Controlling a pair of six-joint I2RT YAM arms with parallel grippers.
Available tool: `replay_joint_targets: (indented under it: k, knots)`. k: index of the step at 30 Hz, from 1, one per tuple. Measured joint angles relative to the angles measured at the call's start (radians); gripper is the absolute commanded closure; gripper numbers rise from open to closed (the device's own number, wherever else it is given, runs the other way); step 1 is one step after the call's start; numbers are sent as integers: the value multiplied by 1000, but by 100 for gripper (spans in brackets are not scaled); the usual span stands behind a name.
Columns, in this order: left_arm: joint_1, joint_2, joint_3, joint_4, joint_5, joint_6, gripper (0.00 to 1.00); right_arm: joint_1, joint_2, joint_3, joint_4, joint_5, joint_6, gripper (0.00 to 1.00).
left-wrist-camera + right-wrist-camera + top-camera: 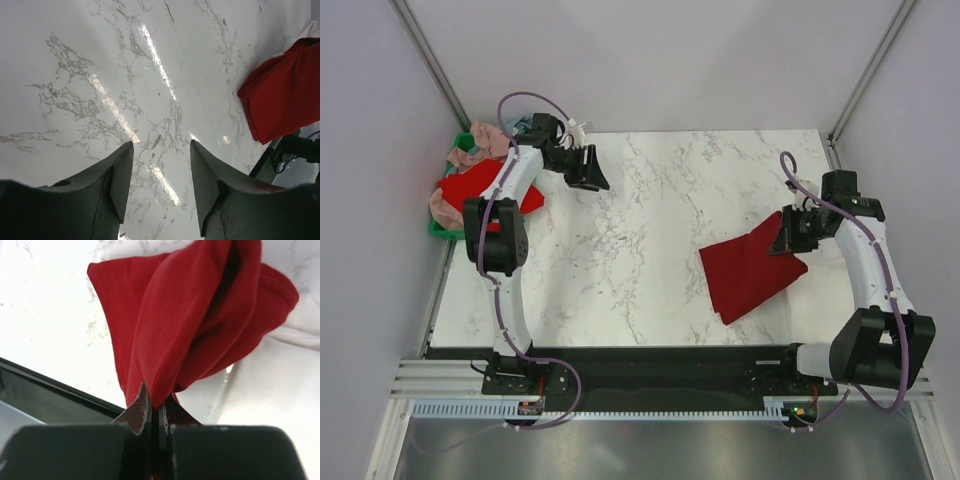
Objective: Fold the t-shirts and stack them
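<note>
The robot's right gripper should release the crimson t-shirt on the white cloth [828, 303] [277, 402] near the front edge of the marble table.
A dark crimson t-shirt [748, 272] lies folded on the right of the marble table, its far right corner lifted. My right gripper [786, 238] is shut on that corner; in the right wrist view the red cloth [195, 320] hangs bunched from the gripper [159, 407]. My left gripper [590, 170] hovers open over bare marble at the back left, nothing between its fingers [122, 175]. The left wrist view catches the crimson t-shirt [287, 97] at its right edge. More t-shirts, bright red [470, 185], dusty pink [492, 140] and light blue [517, 125], are heaped at the far left.
A green crate [442, 230] at the table's back left corner holds the heap of shirts. Grey walls close in the back and both sides. The arm bases and a black rail [650, 370] run along the near edge.
</note>
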Motion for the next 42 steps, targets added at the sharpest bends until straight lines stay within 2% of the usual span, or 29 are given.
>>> replay_joint_targets:
  k: [7,14,25,42]
  knots:
    - [0,0,8,0,9,-2,42,-6,-22,83,-125,95,-153,100]
    - [0,8,28,2,17,-6,41,-21,-156,103,-235,188,-263,100]
    - [0,34,33,16,26,-47,38,-68,-231,11,-275,253,-295,100]
    - [-6,42,33,39,43,-77,36,-237,-296,12,-280,249,-315,100]
